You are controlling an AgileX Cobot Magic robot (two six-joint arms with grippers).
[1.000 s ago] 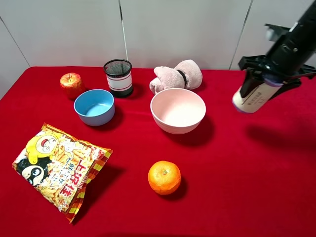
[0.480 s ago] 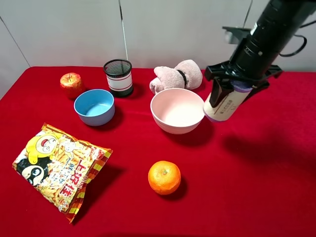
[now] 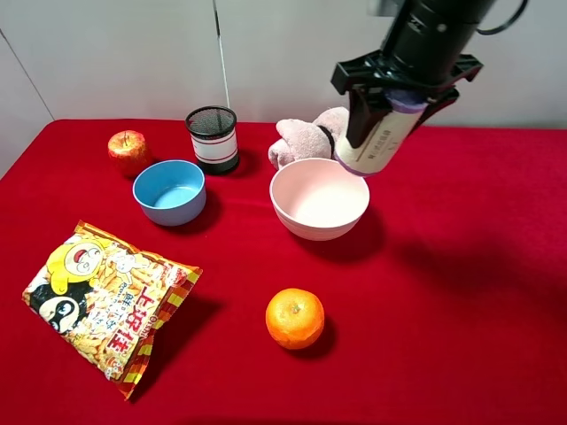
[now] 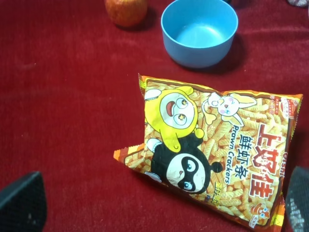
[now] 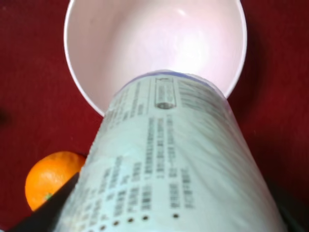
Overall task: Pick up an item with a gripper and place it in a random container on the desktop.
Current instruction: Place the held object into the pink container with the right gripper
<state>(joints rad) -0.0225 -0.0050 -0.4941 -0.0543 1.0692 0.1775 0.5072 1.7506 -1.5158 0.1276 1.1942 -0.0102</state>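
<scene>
The cream-white cylinder, now tilted over the bowl's rim, will be let go by my right gripper, upright on the inside bottom of the pale pink bowl (image 3: 325, 215) (image 5: 161, 52).
My right gripper (image 3: 395, 104) is shut on the cream-white cylinder (image 3: 376, 135), which hangs tilted with its purple top up in the claw. Its lower end is over the back right rim of the pale pink bowl (image 3: 301, 221) on the red desktop (image 3: 461, 292). In the right wrist view the cylinder (image 5: 169, 164) fills the frame, with the bowl (image 5: 145, 38) right under its end. My left gripper (image 4: 157, 208) is open and empty above the snack bag (image 4: 217, 145); it does not show in the exterior view.
A blue bowl (image 3: 169, 190), a red apple (image 3: 128, 150) and a black mesh cup (image 3: 213, 137) stand at the back left. A pink rolled towel (image 3: 306, 137) lies behind the pink bowl. An orange (image 3: 295, 318) sits in front; a snack bag (image 3: 106, 301) lies front left.
My right arm has carried the cylinder left and a little up, from the right side of the table to above the pink bowl's rim. Nothing else has moved.
</scene>
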